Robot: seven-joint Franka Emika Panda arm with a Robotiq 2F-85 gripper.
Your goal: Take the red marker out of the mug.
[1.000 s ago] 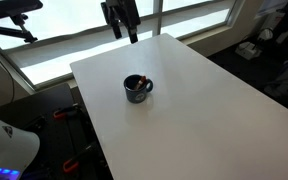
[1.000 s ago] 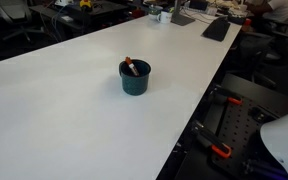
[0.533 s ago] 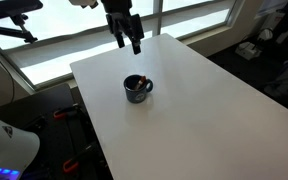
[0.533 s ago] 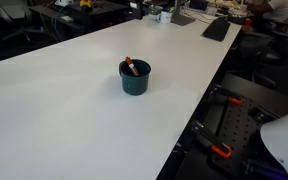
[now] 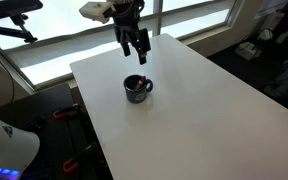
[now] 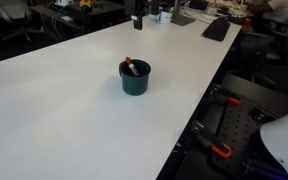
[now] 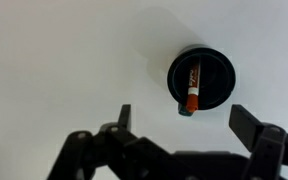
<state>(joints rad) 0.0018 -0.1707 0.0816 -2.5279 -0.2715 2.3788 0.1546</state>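
Next, I bring my gripper over to the red marker's upper end (image 5: 142,80) (image 7: 192,102) beside the handle of the dark mug, and then close it there.
The dark mug (image 5: 137,89) stands on the white table (image 5: 204,110); it also shows in the other exterior view (image 6: 135,78) and in the wrist view (image 7: 202,78). The red marker (image 7: 192,90) leans inside it, one end over the rim; it shows in both exterior views (image 5: 138,80) (image 6: 131,66). My gripper (image 5: 142,56) hangs open and empty in the air above and behind the mug. In the wrist view its two fingers (image 7: 187,118) spread wide, the mug just beyond them. Only its tip shows at the top of an exterior view (image 6: 137,20).
Windows and a dark stand lie behind the table's far edge (image 5: 114,55). Chairs, desks and clutter stand beyond the table (image 6: 184,15). A robot base with red clamps sits off the table's edge (image 6: 224,150).
My gripper has moved down and toward the mug, coming into view above it. The mug and marker have not moved.
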